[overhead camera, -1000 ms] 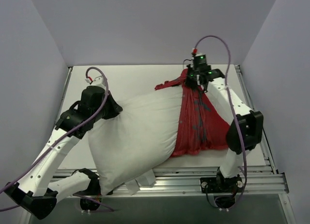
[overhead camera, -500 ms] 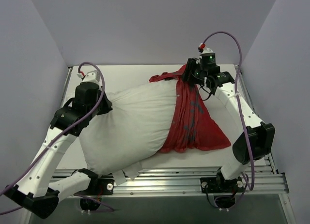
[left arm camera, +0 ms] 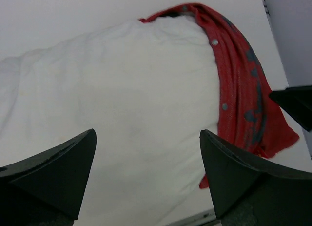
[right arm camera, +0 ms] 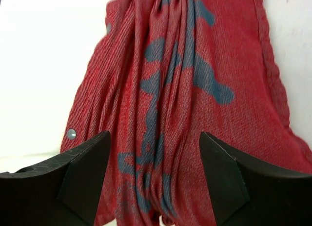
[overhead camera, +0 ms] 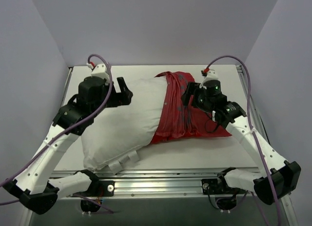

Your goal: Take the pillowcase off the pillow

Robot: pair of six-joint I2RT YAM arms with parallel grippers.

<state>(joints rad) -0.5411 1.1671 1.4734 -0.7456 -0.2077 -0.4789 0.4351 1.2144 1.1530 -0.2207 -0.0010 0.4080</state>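
I will next grab the white pillow with my left gripper by the pillow's near edge (overhead camera: 142, 146) (left arm camera: 181, 202), between its small tags and the red pillowcase.
The plump white pillow (overhead camera: 122, 123) lies slanted across the table, its small tags (overhead camera: 124, 160) near the front edge. The red pillowcase (overhead camera: 178, 111) with grey-blue marks is bunched round the pillow's right end only. My left gripper (overhead camera: 123, 92) hovers open over the pillow's middle. In the left wrist view the left gripper (left arm camera: 147, 133) is empty above the pillow (left arm camera: 117, 94), with the pillowcase (left arm camera: 239, 89) and its snaps beyond. My right gripper (overhead camera: 188, 96) stands open over the bunched cloth. The right gripper (right arm camera: 155, 134) has the pillowcase (right arm camera: 190, 65) just below it.
A white table (overhead camera: 229, 153) lies inside grey walls on three sides. An aluminium rail (overhead camera: 170, 179) runs along the front edge by the arm bases. A purple cable (overhead camera: 246, 89) loops off the right arm.
Both grippers have opened and let go. The pillow and pillowcase have dropped flat onto the table. The right gripper came forward and up; the left moved mostly up.
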